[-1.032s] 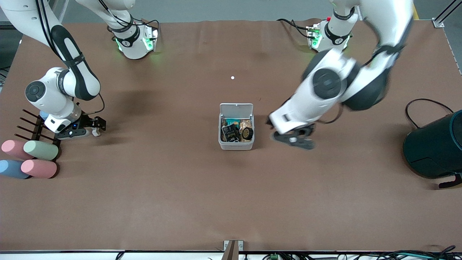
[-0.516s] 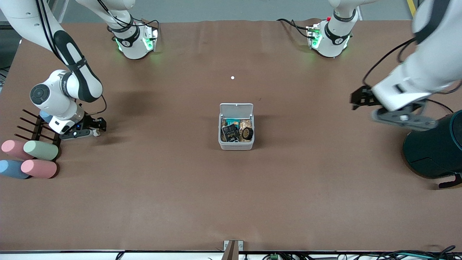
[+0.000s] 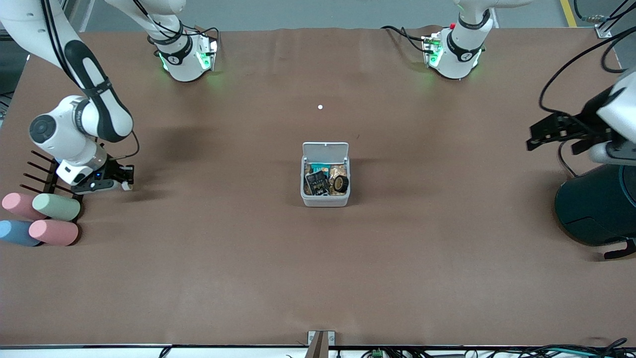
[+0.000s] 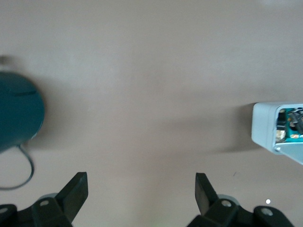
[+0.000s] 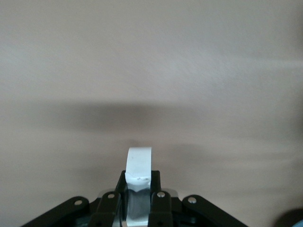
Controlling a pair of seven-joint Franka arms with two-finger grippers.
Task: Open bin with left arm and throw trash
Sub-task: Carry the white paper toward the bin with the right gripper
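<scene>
Next, I let go of the white piece of trash with my right gripper in the bin (image 3: 332, 184) between the black packet and the dark tape ring.
The bin (image 3: 325, 201) stands mid-table with its white lid (image 3: 325, 149) open. Inside lie a black packet (image 3: 317, 183), a dark tape ring (image 3: 341, 183) and other wrappers; no crumpled white scrap shows. A corner of the bin shows in the left wrist view (image 4: 263, 125). My left gripper (image 3: 540, 135) is open and empty in the air at the left arm's end of the table, far from the bin; its jaws (image 4: 140, 182) stand wide over bare mat. My right gripper (image 3: 125, 182) hovers low at the right arm's end, shut (image 5: 139, 177) on a white strip (image 5: 139, 163).
A large dark teal round container (image 3: 596, 204) sits under the left hand and shows in the left wrist view (image 4: 16, 113). Pastel cylinders (image 3: 54, 206) and a black rack (image 3: 43, 174) lie by the right gripper. A tiny white dot (image 3: 320, 107) lies farther back than the bin.
My left arm has swung from beside the bin out to the left arm's end, above the teal container. The right gripper shifted slightly toward the rack. The bin's lid stayed open.
</scene>
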